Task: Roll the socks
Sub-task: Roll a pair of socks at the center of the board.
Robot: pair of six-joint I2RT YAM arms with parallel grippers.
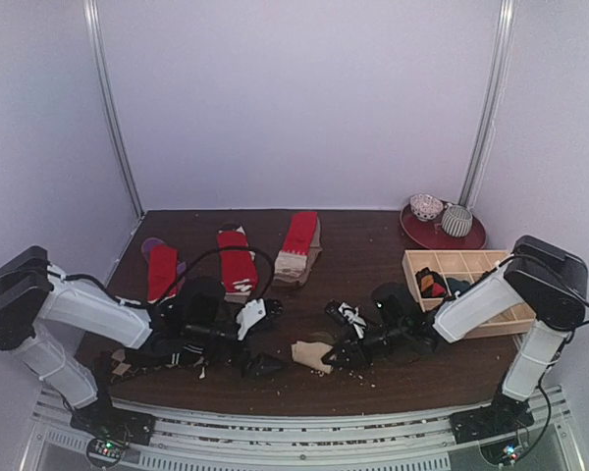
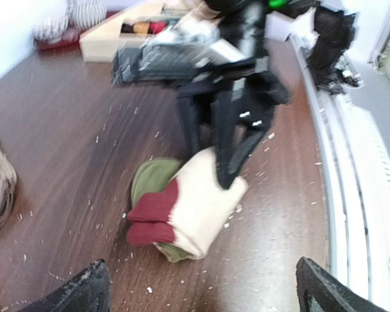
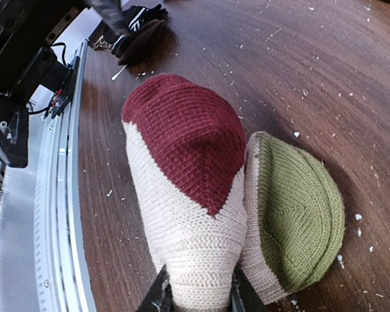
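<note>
The red toe is sticking out of the beige bundle. Next, my left gripper pinches the beige fabric [image 2: 194, 218] beside the toe as my right gripper opens, and then my right gripper takes a new grip.
A folded beige sock bundle [image 2: 195, 208] with dark red and green toes lies on the table near the front edge [image 1: 311, 353]. My right gripper [image 3: 198, 300] is shut on its beige end, the fingers [image 3: 157, 296] pinching the fabric from both sides; the red toe [image 3: 188, 130] and green toe [image 3: 299, 214] point away from it. My left gripper [image 2: 205, 296] stands open just short of the bundle [image 1: 267, 339], nothing between its fingers [image 2: 84, 292]. Three red socks with beige cuffs [image 1: 238, 260] lie flat at the back left. A black striped sock [image 1: 167, 359] lies under my left arm.
A pale wooden compartment tray [image 1: 491, 263] with a few dark rolls stands at the right. Behind it a red plate [image 1: 424, 234] carries a patterned bowl and a striped pot. White lint flecks dot the dark wooden table [image 1: 373, 245]. A metal rail [image 3: 58, 214] runs along the front edge.
</note>
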